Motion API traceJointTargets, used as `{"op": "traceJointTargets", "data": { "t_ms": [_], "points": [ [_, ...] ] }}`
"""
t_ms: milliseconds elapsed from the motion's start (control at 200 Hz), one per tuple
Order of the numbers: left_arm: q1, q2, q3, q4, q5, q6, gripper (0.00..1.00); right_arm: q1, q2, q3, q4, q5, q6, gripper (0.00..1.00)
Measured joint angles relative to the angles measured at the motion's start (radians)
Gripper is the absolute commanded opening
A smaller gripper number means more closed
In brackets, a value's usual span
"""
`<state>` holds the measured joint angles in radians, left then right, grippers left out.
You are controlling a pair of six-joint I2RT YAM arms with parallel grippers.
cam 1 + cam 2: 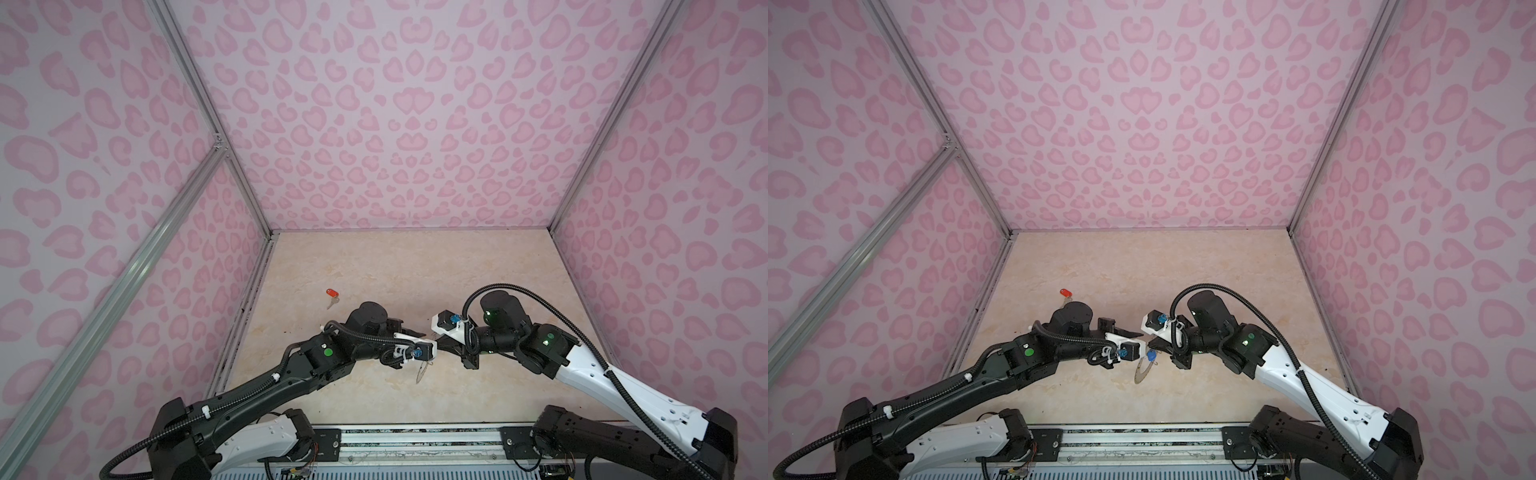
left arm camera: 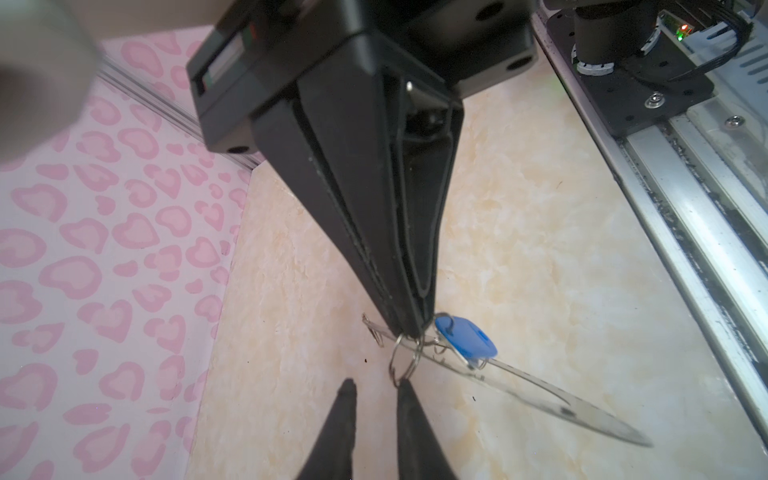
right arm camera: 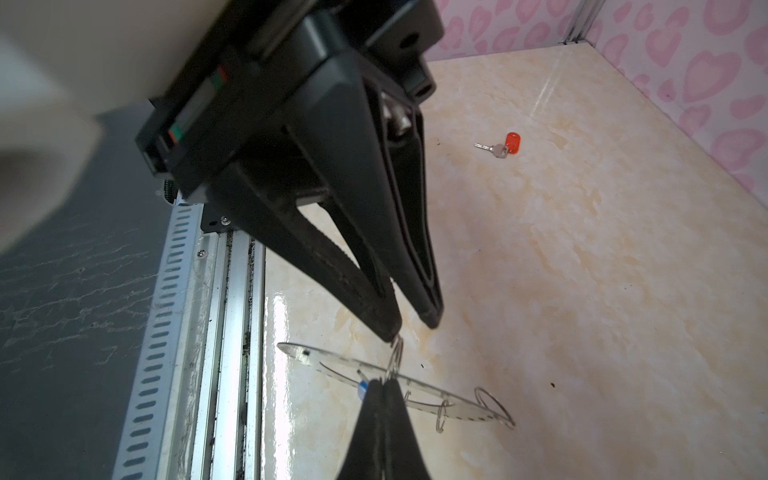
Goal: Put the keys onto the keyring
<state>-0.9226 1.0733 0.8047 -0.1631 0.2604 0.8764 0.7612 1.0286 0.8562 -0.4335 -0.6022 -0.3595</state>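
The keyring is at an angle in my right gripper, so next my left gripper pinches the keyring's wire loop (image 3: 395,359) while my right gripper opens, backs away and takes the wire loop.
The keyring (image 2: 540,399) is a flat grey disc held on edge above the floor, with my right gripper (image 3: 383,384) shut on its rim. The blue-tagged key (image 2: 465,340) hangs at the disc beside that grip, and its tag (image 1: 1151,356) also shows in a top view. A wire loop (image 2: 401,357) stands up from the rim and touches one fingertip of my left gripper (image 2: 376,384). That gripper is slightly open with nothing between its fingers. The red-tagged key (image 3: 505,145) lies alone on the floor at the far left (image 1: 330,293).
More wire loops (image 3: 492,405) hang from the disc's far end. The aluminium base rail (image 1: 415,436) runs along the near edge, and pink patterned walls (image 1: 232,257) enclose the beige floor (image 1: 415,270) on three sides.
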Motion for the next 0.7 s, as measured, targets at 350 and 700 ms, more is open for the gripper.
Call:
{"op": "traceJointTargets", "data": {
  "t_ms": [350, 700],
  "points": [
    [-0.017, 0.023, 0.009, -0.002, 0.001, 0.022, 0.13, 0.0, 0.016, 0.011, -0.008, -0.006, -0.003, 0.0],
    [-0.019, 0.034, 0.017, 0.001, 0.018, 0.005, 0.03, 0.0, -0.001, 0.003, -0.008, 0.015, -0.019, 0.22]
  ]
}}
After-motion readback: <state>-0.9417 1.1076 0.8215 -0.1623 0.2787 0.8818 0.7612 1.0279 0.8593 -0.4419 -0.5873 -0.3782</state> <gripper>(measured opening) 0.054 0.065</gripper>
